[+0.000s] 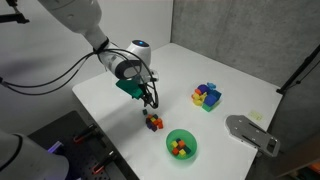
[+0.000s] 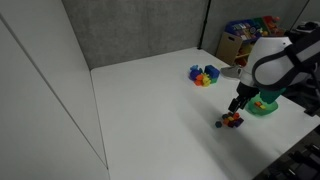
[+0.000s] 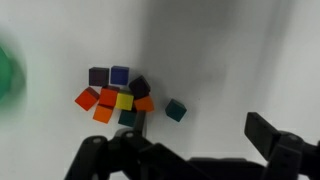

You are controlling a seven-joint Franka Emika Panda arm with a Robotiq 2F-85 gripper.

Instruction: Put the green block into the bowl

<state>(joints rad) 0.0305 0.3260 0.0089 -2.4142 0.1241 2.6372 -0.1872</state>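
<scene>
I should close my gripper on the sides of the lone green block (image 1: pixel 145 112) (image 3: pixel 175 110), the one that sits apart from the cluster of coloured blocks.
A small teal-green block (image 3: pixel 176 110) lies alone on the white table, just right of a cluster of coloured blocks (image 3: pixel 118 95). The cluster shows in both exterior views (image 1: pixel 153 123) (image 2: pixel 232 121). The bright-green bowl (image 1: pixel 181 145) stands close by with a few small blocks inside; it is partly hidden behind the arm in an exterior view (image 2: pixel 264 107) and is a blur at the wrist view's left edge (image 3: pixel 8 75). My gripper (image 3: pixel 195 128) is open and empty, hovering just above the blocks (image 1: pixel 150 100) (image 2: pixel 238 105).
A second pile of coloured blocks (image 1: pixel 207 96) (image 2: pixel 204 75) lies farther back on the table. A grey flat object (image 1: pixel 250 133) sits near the table edge beside the bowl. A box of toys (image 2: pixel 245 40) stands behind the table.
</scene>
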